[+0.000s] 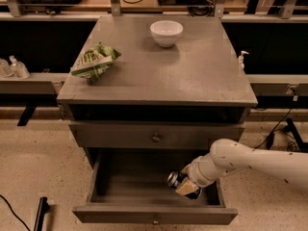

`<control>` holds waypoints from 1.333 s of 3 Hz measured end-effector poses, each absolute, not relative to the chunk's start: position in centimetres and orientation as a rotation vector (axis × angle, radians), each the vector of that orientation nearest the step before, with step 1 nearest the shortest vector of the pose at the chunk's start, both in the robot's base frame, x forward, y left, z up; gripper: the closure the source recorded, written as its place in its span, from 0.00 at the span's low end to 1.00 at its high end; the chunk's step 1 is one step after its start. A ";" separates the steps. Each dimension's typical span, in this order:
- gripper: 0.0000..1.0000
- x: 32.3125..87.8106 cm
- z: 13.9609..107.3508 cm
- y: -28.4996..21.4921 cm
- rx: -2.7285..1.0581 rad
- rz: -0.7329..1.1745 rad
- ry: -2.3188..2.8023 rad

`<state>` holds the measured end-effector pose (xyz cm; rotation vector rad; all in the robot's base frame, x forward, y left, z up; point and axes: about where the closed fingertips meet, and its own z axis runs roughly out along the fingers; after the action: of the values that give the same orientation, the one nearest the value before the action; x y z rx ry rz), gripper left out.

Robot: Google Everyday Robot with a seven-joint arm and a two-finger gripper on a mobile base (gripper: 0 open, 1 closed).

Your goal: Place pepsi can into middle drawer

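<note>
My gripper will release the pepsi can on the open middle drawer's bottom (174, 185), a little off its centre toward the white arm. The can is now tilted and still held above the drawer's bottom, so it needs to go lower first.
The pepsi can (175, 179), dark with a silver end, lies tilted in my gripper (186, 186), which is shut on it. The white arm (250, 162) reaches in from the right. Gripper and can are inside the open middle drawer (130, 189), at its right side, low over the drawer floor; I cannot tell whether the can touches the floor. The drawer's front panel with its small knob (155, 221) is at the bottom of the view.
The drawer above is shut, with a round knob (156, 138). On the grey cabinet top (192, 71) stand a white bowl (166, 32) at the back and a green-and-white snack bag (94, 60) at the left. A black bar (39, 214) lies on the floor at left.
</note>
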<state>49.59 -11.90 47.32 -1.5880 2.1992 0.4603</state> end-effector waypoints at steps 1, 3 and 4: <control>1.00 49.6 47.3 -11.9 -1.588 0.461 2.200; 1.00 51.2 43.1 -11.4 -1.626 0.430 2.204; 1.00 51.5 41.4 -11.0 -1.667 0.427 2.179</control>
<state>51.46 -11.02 41.38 -1.6671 2.1789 0.4274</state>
